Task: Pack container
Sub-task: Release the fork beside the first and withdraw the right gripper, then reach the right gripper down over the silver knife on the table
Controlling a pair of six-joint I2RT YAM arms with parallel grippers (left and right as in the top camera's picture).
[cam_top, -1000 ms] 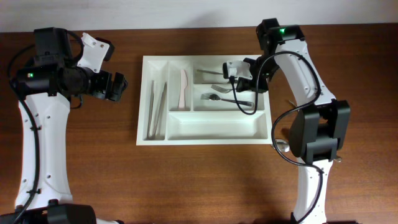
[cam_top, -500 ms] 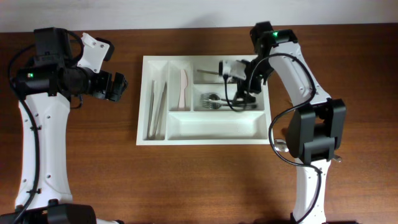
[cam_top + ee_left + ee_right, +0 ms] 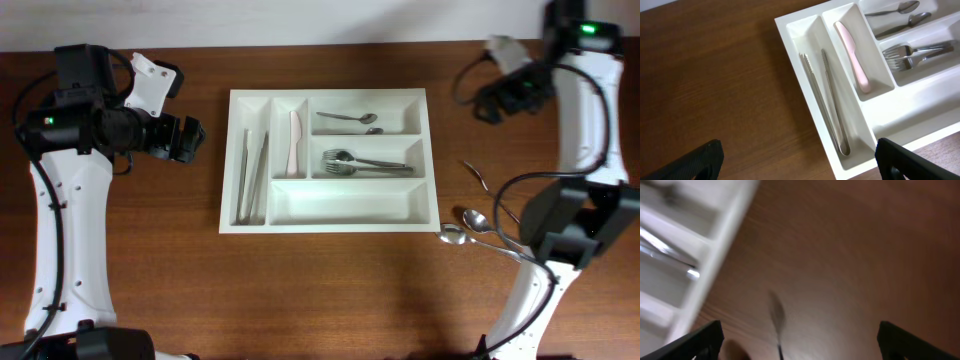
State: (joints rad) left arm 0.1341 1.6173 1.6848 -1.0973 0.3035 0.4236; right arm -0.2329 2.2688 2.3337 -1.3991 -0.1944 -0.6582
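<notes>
The neck of the loose fork [image 3: 482, 182] [image 3: 778, 331] behind the spoons is the next place my right gripper should go to, and it should close there, just below the fork's tines.
The container [image 3: 330, 94] is a white compartment tray in the middle of the table. It holds metal tongs [image 3: 250, 172], a pink knife [image 3: 295, 140], spoons [image 3: 345, 118] and forks [image 3: 365, 160]; its long front compartment is bare. My left gripper [image 3: 192, 140] hovers open just left of the tray, nothing between its fingers. In the left wrist view the left gripper [image 3: 799, 161] spans the tray corner [image 3: 855, 167], with the tongs [image 3: 826, 102] and knife [image 3: 854, 54] ahead. My right gripper [image 3: 488, 103] is open and empty, off the tray's back right corner. The right wrist view is blurred: right gripper [image 3: 800, 341], tray edge [image 3: 715, 240].
Loose spoons [image 3: 470, 216] lie on the wood to the right of the tray, a silver fork [image 3: 478, 178] a little farther back. The right wrist view shows a blurred silver fork [image 3: 776, 314] on the table below the gripper.
The right gripper opened over the middle compartment, left the forks lying there, and swung away to the back right. The left arm has not moved.
</notes>
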